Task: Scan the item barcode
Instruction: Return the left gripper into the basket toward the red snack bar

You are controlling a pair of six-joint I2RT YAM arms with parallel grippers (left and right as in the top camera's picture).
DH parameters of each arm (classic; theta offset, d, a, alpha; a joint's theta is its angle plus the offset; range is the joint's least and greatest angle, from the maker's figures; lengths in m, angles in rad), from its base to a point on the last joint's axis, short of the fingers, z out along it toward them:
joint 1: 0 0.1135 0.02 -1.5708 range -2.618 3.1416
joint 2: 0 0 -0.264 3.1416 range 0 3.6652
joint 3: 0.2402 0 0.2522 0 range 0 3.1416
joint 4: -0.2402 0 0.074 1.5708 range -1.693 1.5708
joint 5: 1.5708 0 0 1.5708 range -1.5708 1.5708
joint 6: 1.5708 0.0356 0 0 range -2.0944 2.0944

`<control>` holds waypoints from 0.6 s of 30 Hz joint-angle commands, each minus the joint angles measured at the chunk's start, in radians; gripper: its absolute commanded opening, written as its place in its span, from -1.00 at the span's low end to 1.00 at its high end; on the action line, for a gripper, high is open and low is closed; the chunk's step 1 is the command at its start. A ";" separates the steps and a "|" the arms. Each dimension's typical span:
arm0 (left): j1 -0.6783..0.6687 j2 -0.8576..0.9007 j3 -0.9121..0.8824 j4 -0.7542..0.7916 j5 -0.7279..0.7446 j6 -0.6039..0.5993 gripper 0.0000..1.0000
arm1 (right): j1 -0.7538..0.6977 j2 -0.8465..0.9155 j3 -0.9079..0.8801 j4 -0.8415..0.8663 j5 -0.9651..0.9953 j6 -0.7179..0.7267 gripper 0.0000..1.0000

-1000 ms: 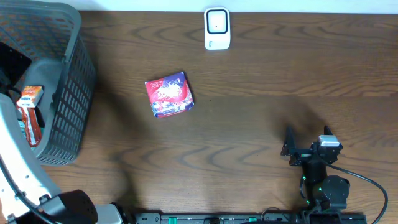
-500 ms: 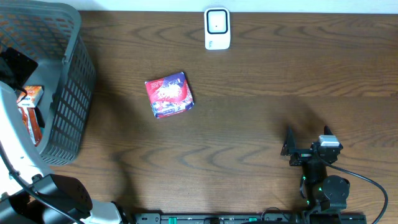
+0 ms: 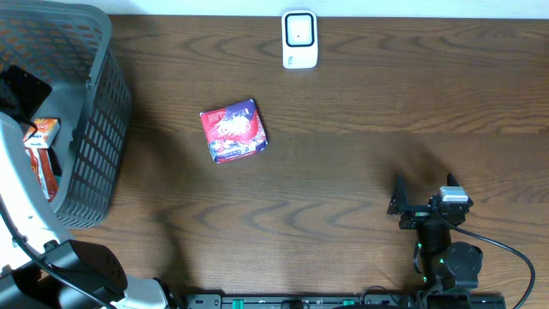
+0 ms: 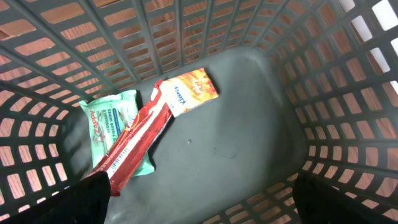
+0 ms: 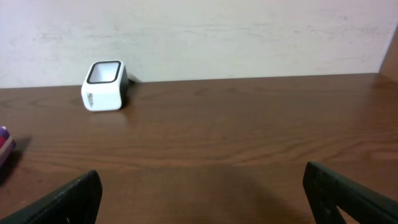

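Observation:
My left gripper should grip the red packet's part (image 3: 45,176) (image 4: 129,148) over the green packet, because that packet should come out for scanning.
My left gripper (image 4: 205,208) hangs open inside the grey basket (image 3: 94,129), above its floor, with nothing between the fingers. Below it lie a long red packet (image 4: 134,146), a green packet (image 4: 111,121) under it, and a small orange box (image 4: 188,91). The red packet's end is close to the left fingertip (image 4: 87,196). A red and purple pouch (image 3: 233,130) lies flat on the table, right of the basket. The white barcode scanner (image 3: 299,39) stands at the far edge. My right gripper (image 3: 425,199) rests open near the front right, facing the scanner (image 5: 104,94).
The basket's lattice walls (image 4: 336,112) rise on all sides of the left gripper. The wooden table (image 3: 386,112) runs between pouch, scanner and right arm. A pale wall (image 5: 217,31) stands behind the scanner.
The left arm has shifted slightly right and further over the basket, then held still. The pouch, the scanner and the right arm have not moved.

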 commanded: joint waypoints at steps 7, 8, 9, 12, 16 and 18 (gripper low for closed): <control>0.004 0.073 -0.009 -0.002 -0.024 0.006 0.87 | -0.008 -0.002 -0.003 -0.003 0.005 -0.009 0.99; 0.004 0.077 -0.009 -0.002 -0.037 0.007 0.87 | -0.008 -0.002 -0.003 -0.003 0.005 -0.009 0.99; 0.004 0.081 -0.009 -0.002 -0.055 0.006 0.87 | -0.008 -0.002 -0.003 -0.003 0.005 -0.009 0.99; 0.004 0.091 -0.009 -0.002 -0.126 0.005 0.87 | -0.008 -0.002 -0.003 -0.003 0.005 -0.009 0.99; 0.004 0.112 -0.009 0.005 -0.151 -0.002 0.87 | -0.008 -0.002 -0.003 -0.003 0.005 -0.009 0.98; 0.004 0.131 -0.009 0.006 -0.151 -0.002 0.88 | -0.008 -0.002 -0.003 -0.003 0.005 -0.009 0.98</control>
